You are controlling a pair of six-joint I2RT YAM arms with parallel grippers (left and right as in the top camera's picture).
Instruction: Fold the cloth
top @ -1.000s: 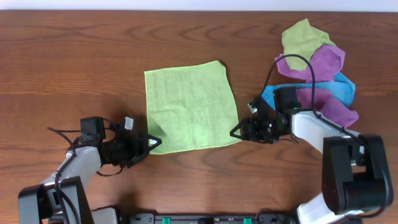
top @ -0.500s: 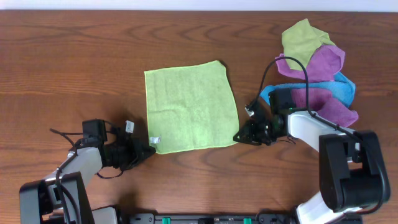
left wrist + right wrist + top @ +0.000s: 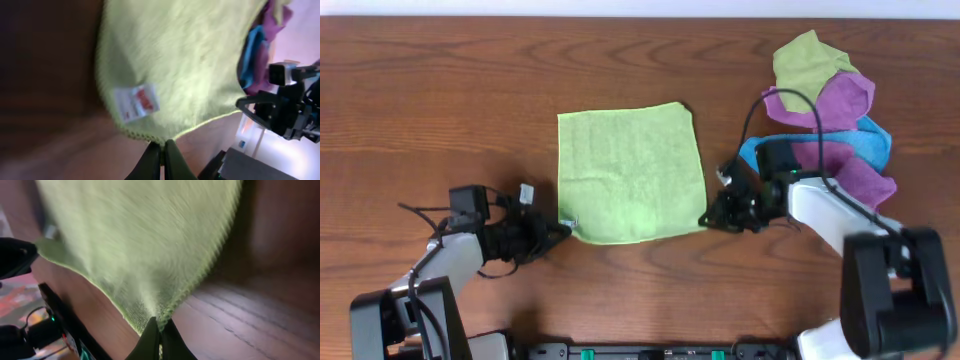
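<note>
Next, I let go of the lime cloth's tagged corner with my left gripper just inside the lime cloth's far corner [image 3: 566,122], away from the cloth pile.
The cloth [image 3: 632,172] is a bright lime-green square lying flat in the middle of the table. My left gripper [image 3: 563,231] is shut on its near left corner, beside the small white tag [image 3: 137,102]. In the left wrist view the cloth [image 3: 190,60] hangs from the pinched fingertips [image 3: 151,152] of my left gripper [image 3: 162,146]. At the near right corner, my right gripper [image 3: 706,218] is shut on the cloth as well. The right wrist view shows the cloth [image 3: 140,235] drawn to a point in my right gripper [image 3: 160,326]. Both near corners look slightly lifted.
A pile of other cloths sits at the back right: an olive-green cloth [image 3: 805,60], purple cloths [image 3: 840,100] and a blue cloth [image 3: 870,140]. It lies just behind my right arm [image 3: 820,205]. Bare wooden table [image 3: 450,90] surrounds the lime cloth.
Both grippers went from open to shut on the cloth's near corners. The cloth's near edge has been drawn up and shifted slightly away from the front of the table.
</note>
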